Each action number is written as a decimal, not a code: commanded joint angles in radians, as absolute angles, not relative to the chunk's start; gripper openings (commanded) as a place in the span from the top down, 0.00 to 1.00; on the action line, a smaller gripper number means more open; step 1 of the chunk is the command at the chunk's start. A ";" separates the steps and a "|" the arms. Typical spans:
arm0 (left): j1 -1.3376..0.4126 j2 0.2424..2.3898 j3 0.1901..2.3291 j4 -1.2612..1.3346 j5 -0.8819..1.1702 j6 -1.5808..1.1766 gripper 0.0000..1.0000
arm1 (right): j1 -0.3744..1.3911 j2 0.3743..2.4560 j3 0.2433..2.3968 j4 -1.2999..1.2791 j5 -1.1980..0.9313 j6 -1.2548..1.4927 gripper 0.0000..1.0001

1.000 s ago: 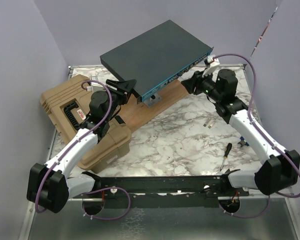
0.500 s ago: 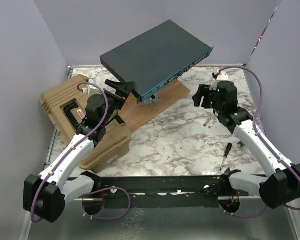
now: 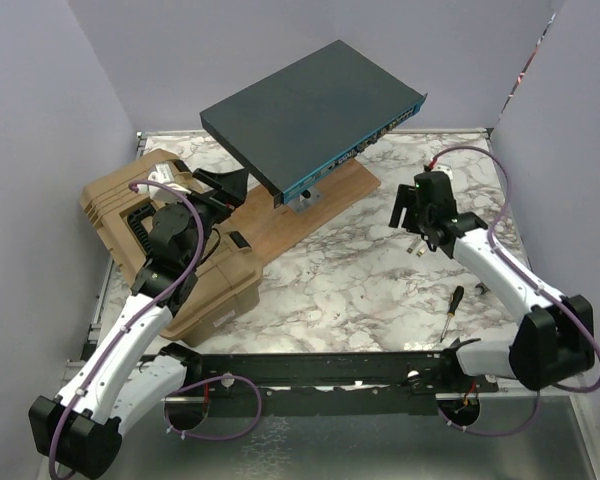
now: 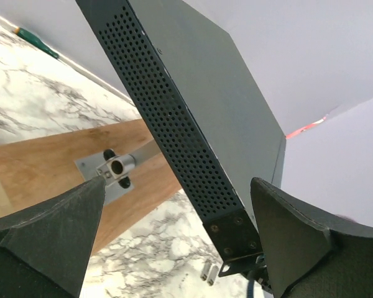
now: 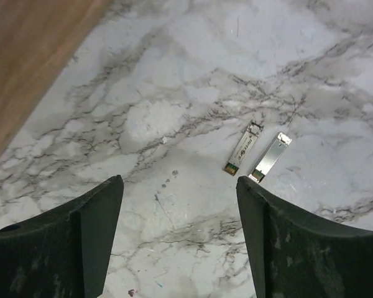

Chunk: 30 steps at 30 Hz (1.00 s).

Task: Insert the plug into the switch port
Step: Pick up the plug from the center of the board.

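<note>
Next, I close my right gripper on the printed plug's dark end (image 3: pixel 417 239) (image 5: pixel 255 129), opposite its gold contacts, and leave the plain silver plug next to it on the marble.
The switch (image 3: pixel 310 108) is a dark grey flat box with a teal front face, propped tilted on a metal stand (image 3: pixel 300 200). Its perforated side runs slantwise across the middle of the left wrist view (image 4: pixel 174 124). Two small silver plugs (image 3: pixel 416 246) lie side by side on the marble. They show in the right wrist view (image 5: pixel 242 148) and, far off, in the left wrist view (image 4: pixel 210 273). My left gripper (image 3: pixel 225 184) is open and empty, just left of the switch's near corner. My right gripper (image 3: pixel 407 208) is open and empty, low over the marble above the plugs.
A tan ribbed case (image 3: pixel 170 245) lies under my left arm. A wooden board (image 3: pixel 315 215) carries the stand. A screwdriver (image 3: pixel 450 312) lies at the right front. A black rail (image 3: pixel 310 370) runs along the near edge. Purple walls close three sides.
My right gripper has drawn back from the switch's front right end and come down over the plugs. My left arm has pulled back to the left, away from the switch.
</note>
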State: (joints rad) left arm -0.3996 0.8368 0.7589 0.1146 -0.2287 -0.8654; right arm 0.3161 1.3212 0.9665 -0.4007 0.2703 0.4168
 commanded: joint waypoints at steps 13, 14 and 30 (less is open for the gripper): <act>-0.402 0.741 0.761 0.011 -0.325 -0.726 0.01 | 0.279 1.547 0.913 -0.437 0.330 0.675 0.25; -0.402 0.741 0.762 0.011 -0.325 -0.724 0.01 | 0.278 1.552 0.908 -0.428 0.330 0.676 0.25; -0.402 0.740 0.770 0.005 -0.325 -0.724 0.01 | 0.267 1.648 0.899 -0.282 0.268 0.672 0.26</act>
State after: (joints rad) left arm -0.3996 0.7502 0.7589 0.0116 -0.3046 -0.7391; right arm 0.2729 1.6089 0.8761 -0.3321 0.2893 0.6697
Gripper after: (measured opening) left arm 0.990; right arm 0.741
